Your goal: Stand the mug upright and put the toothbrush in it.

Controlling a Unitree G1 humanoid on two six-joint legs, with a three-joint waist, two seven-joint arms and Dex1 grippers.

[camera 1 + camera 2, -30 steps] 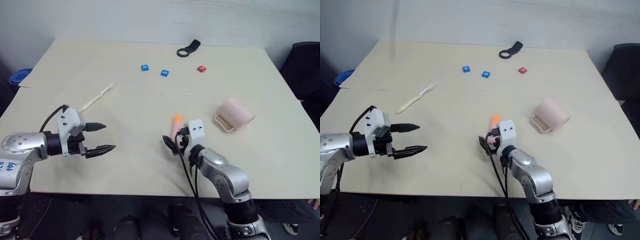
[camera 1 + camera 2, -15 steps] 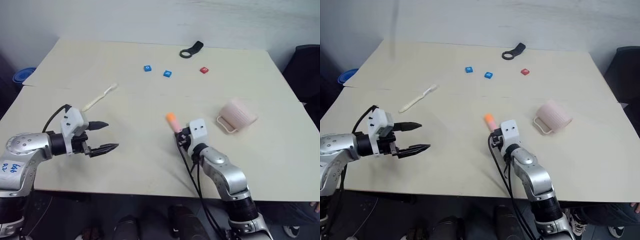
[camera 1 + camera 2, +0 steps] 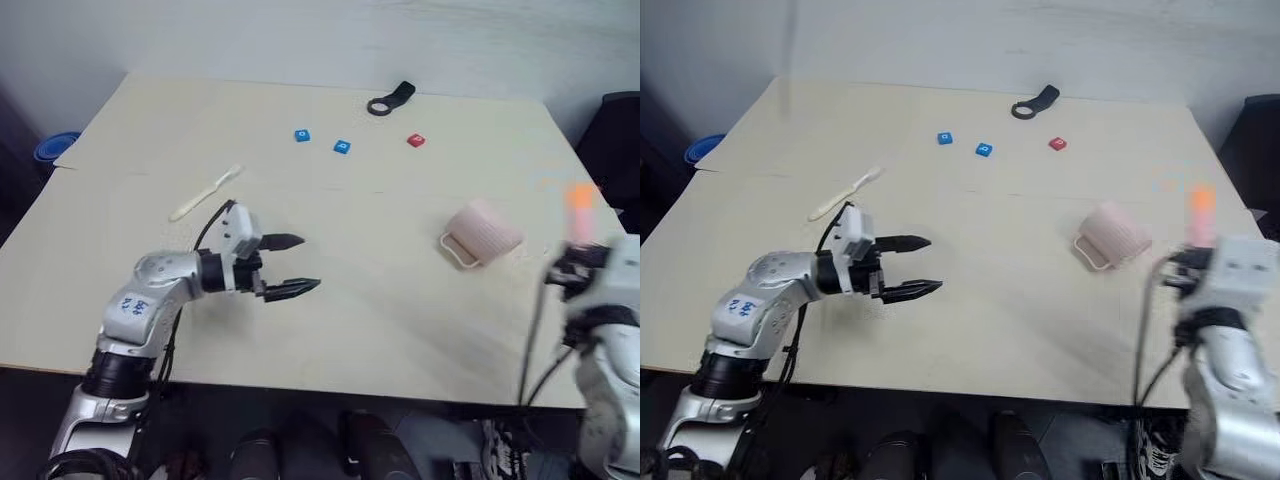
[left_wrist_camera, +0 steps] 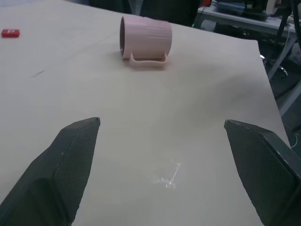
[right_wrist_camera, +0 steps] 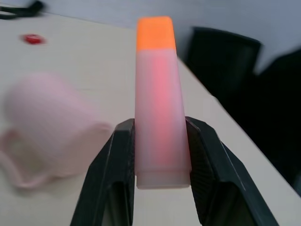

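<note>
Next, I should grip the cream-white toothbrush with my left gripper on the toothbrush's handle (image 3: 190, 206), toward its end closer to me.
The pale pink ribbed mug (image 3: 482, 231) lies on its side at the right of the table, handle toward me. Far to its left lies the cream-white toothbrush (image 3: 205, 193), flat on the table. My left gripper (image 3: 295, 265) hovers open over the middle of the table, pointing toward the mug (image 4: 145, 37) with nothing between its fingers. At the table's right edge my right gripper (image 5: 160, 125) is shut on a short pink stick with an orange tip (image 5: 158, 103), held upright just right of the mug (image 5: 51, 122).
Two blue cubes (image 3: 302, 135) (image 3: 342, 147), a red cube (image 3: 416, 140) and a black ring-ended tool (image 3: 390, 99) lie at the back of the table (image 3: 380, 320). A blue bowl (image 3: 55, 147) sits off the left edge, a dark chair (image 3: 615, 130) off the right.
My right gripper shut on the pink stick, lifted it and swung from the table's middle to its right edge. My left gripper moved right toward the middle, still open.
</note>
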